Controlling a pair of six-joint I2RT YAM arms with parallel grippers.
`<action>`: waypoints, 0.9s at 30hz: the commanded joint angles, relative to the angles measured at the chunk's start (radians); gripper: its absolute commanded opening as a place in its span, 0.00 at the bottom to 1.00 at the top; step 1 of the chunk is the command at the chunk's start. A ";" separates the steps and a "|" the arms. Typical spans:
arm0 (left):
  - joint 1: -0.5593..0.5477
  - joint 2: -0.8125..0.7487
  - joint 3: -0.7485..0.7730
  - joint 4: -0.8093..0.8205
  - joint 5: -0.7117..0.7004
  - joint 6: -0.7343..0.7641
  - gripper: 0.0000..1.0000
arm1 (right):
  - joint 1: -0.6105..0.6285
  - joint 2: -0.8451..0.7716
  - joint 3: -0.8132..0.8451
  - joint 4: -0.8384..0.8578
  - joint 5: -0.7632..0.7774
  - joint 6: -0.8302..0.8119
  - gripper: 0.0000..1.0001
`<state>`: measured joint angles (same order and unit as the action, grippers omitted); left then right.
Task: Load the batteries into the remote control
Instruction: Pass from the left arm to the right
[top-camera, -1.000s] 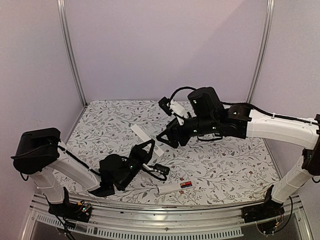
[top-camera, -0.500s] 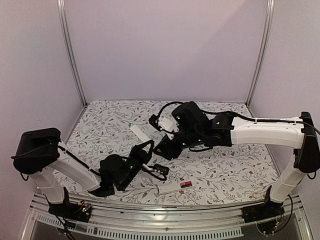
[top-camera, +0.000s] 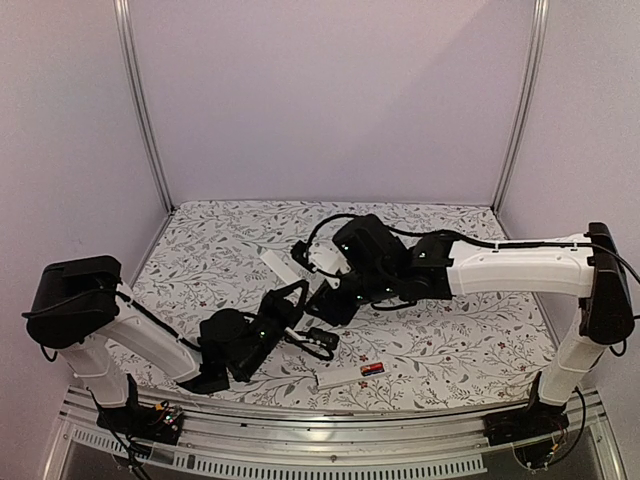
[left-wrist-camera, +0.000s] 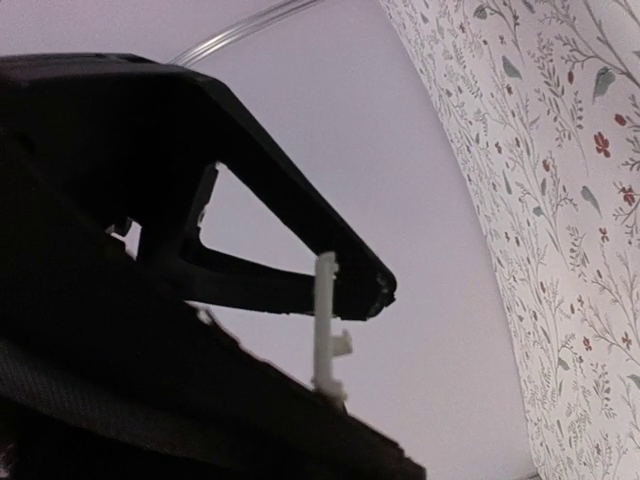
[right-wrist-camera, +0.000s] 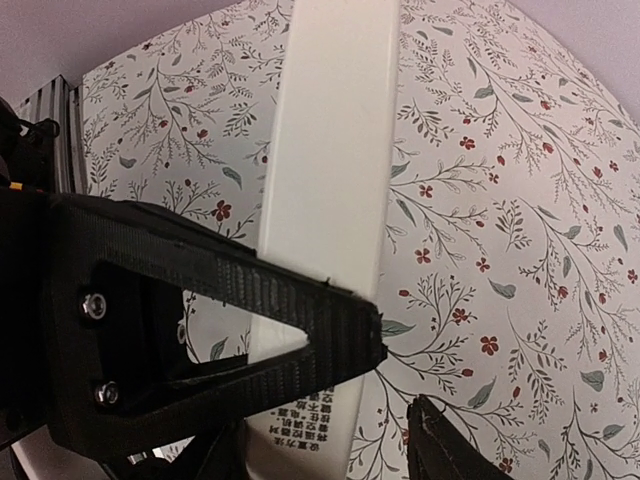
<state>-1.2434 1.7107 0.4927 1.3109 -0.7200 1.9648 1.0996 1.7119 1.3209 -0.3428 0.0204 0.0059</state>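
My right gripper needs to hold the cover piece's printed end while my left gripper takes the cover piece's plain end (right-wrist-camera: 338, 70), because my left gripper lies across the cover piece beside that printed end.
The remote control (top-camera: 340, 378) lies white near the table's front edge, with a black-and-red battery (top-camera: 373, 370) at its right end. Any other battery is out of view. My left gripper (top-camera: 297, 296) is shut on a thin white cover strip (top-camera: 275, 265). The left wrist view shows that strip (left-wrist-camera: 324, 320) edge-on, with a small tab, between the right gripper's (left-wrist-camera: 345, 350) open fingers. My right gripper (top-camera: 328, 298) is right beside the left one. In its wrist view the right gripper (right-wrist-camera: 395, 375) is open, the left gripper's finger (right-wrist-camera: 250, 290) lying across the flat strip (right-wrist-camera: 330, 150), which carries printed text.
The floral tablecloth (top-camera: 450, 330) covers the table. Lilac walls and two metal posts (top-camera: 140, 110) close in the back and sides. A black cable loop (top-camera: 320, 340) lies by the left wrist. A metal rail (top-camera: 320, 425) runs along the front edge.
My right arm has swung left and lower, bringing its gripper from the middle back up against the left gripper and the strip. The left arm, remote and battery have not moved.
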 joint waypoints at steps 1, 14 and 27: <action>-0.012 -0.003 0.017 0.528 0.006 -0.024 0.00 | -0.001 0.039 0.014 -0.008 0.036 -0.030 0.51; -0.011 -0.001 0.013 0.528 -0.009 -0.032 0.00 | -0.004 0.004 0.006 -0.002 0.077 -0.031 0.22; -0.012 -0.001 -0.012 0.528 -0.059 -0.070 0.54 | -0.046 -0.049 -0.046 0.000 0.061 -0.052 0.15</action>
<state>-1.2453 1.7107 0.4976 1.3270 -0.7532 1.9289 1.0679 1.7168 1.3090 -0.3336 0.0704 -0.0261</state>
